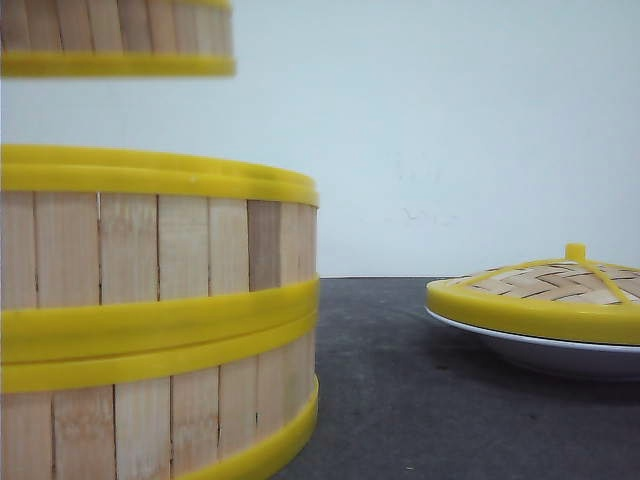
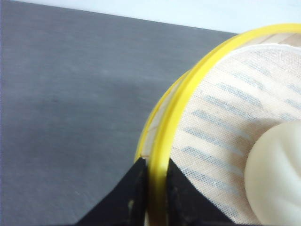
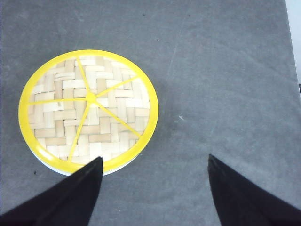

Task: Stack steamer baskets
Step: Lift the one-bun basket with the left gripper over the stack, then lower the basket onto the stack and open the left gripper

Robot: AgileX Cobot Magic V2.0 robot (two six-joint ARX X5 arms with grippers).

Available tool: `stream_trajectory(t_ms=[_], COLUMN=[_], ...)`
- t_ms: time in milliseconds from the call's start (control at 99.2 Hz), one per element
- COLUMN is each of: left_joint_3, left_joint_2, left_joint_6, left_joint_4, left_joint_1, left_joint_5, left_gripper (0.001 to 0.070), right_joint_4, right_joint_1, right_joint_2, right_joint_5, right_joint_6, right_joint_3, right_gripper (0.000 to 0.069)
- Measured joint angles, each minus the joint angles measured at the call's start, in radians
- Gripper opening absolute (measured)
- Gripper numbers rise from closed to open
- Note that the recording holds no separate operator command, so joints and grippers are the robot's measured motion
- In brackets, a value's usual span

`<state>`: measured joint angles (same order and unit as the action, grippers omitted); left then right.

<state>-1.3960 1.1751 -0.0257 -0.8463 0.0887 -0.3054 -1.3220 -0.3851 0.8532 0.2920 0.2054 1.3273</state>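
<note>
The steamer basket with the white bun, now held higher than the stacked baskets but not yet over them, will need to move across before it goes down with my left gripper onto the yellow top rim of the stack (image 1: 130,168).
Two steamer baskets stand stacked at the near left, the upper one (image 1: 150,240) on the lower one (image 1: 150,420). A third steamer basket (image 1: 115,40) hangs in the air higher than them, but not yet over them. In the left wrist view my left gripper (image 2: 156,176) is shut on that basket's yellow top rim (image 2: 188,94), one finger inside and one outside. A striped cloth liner (image 2: 221,117) and a white bun (image 2: 277,169) lie in it. My right gripper (image 3: 155,165) is open over bare table, beside the lid, with nothing between its fingers.
A domed woven bamboo lid (image 1: 550,285) with yellow rim rests on a shallow white plate (image 1: 560,355) at the right, also in the right wrist view as lid (image 3: 89,108). The dark grey table (image 1: 400,400) lies between stack and plate. A white wall stands behind.
</note>
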Motion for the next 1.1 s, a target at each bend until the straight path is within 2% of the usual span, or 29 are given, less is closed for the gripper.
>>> stream_trajectory(t_ms=[161, 373, 565, 776, 1099], left_joint_3=[0.004, 0.081, 0.214, 0.328, 0.338], left_joint_2=[-0.074, -0.208, -0.286, -0.286, -0.207], left_joint_6=[0.043, 0.057, 0.056, 0.028, 0.007], left_joint_4=[-0.139, -0.161, -0.195, -0.151, -0.114], left_joint_1=[-0.079, -0.132, -0.176, -0.226, -0.280], left_joint_5=[0.001, 0.002, 0.002, 0.005, 0.007], left_gripper=[0.0022, 0.0022, 0.0022, 0.0022, 0.0022], right_joint_4=[0.003, 0.003, 0.003, 0.003, 0.003], right_joint_1=[0.000, 0.000, 0.000, 0.000, 0.000], right_joint_2=[0.000, 0.000, 0.000, 0.000, 0.000], right_joint_5=[0.000, 0.000, -0.003, -0.003, -0.003], right_joint_6=[0.000, 0.000, 0.000, 0.000, 0.000], right_joint_3=[0.000, 0.000, 0.000, 0.000, 0.000], right_gripper=[0.0434, 0.0434, 0.0434, 0.0434, 0.0434])
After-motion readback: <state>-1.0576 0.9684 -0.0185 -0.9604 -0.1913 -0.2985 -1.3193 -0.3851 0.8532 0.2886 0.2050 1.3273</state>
